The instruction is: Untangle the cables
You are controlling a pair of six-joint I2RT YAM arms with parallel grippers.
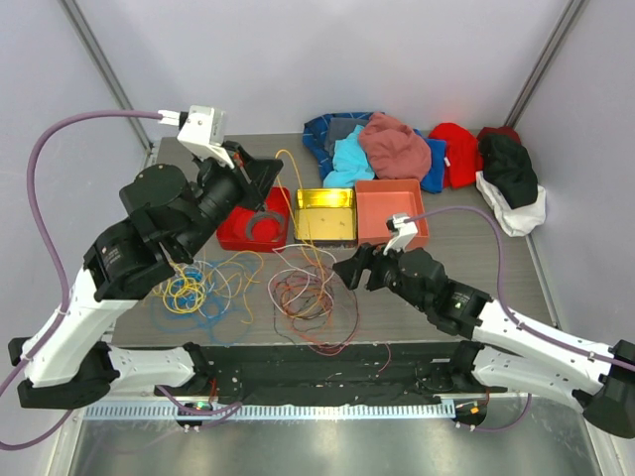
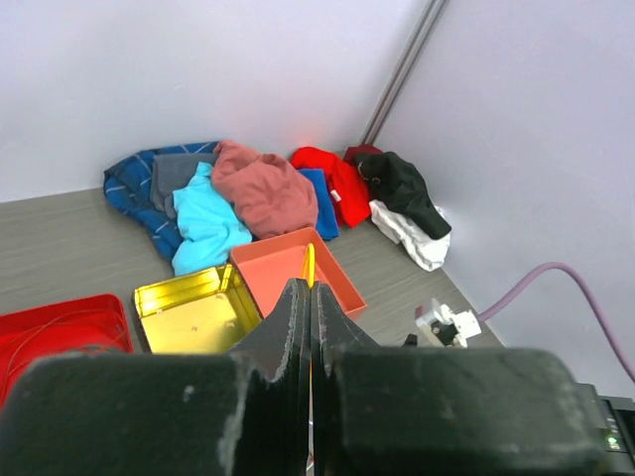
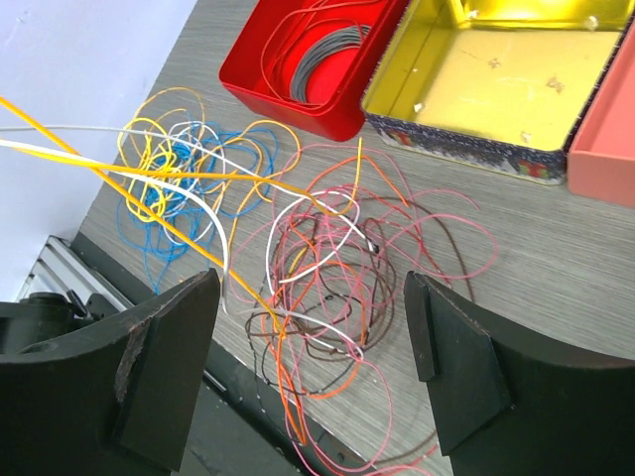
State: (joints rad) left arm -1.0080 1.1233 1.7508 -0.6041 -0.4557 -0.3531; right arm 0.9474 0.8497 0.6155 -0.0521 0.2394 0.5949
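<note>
The white cable hangs across the raised orange-yellow wire; my right gripper should grip the white cable's hanging part (image 3: pixel 222 234) and pull it down, clear of that wire.
The cables lie in two loose tangles on the table. A yellow, blue and white one (image 1: pixel 193 291) (image 3: pixel 179 174) is on the left, and a pink, brown and orange one (image 1: pixel 303 295) (image 3: pixel 332 263) is in the middle. My left gripper (image 1: pixel 270 169) (image 2: pixel 311 290) is raised above the red tray, shut on an orange-yellow wire (image 2: pixel 311 263) that runs taut down into the tangles (image 3: pixel 119 164). My right gripper (image 1: pixel 347 270) (image 3: pixel 313 367) hovers open just above the pink and brown tangle, with a white wire between its fingers (image 3: pixel 169 357).
A red tray (image 1: pixel 233 238) (image 3: pixel 288 99) holds a grey coil (image 3: pixel 332 50) and an orange loop. Beside it stand a yellow tin (image 1: pixel 324 223) (image 3: pixel 446 139) and an orange tray (image 1: pixel 392 203). A heap of clothes (image 1: pixel 397 149) lies at the back. Some wires hang over the table's near edge (image 3: pixel 298 416).
</note>
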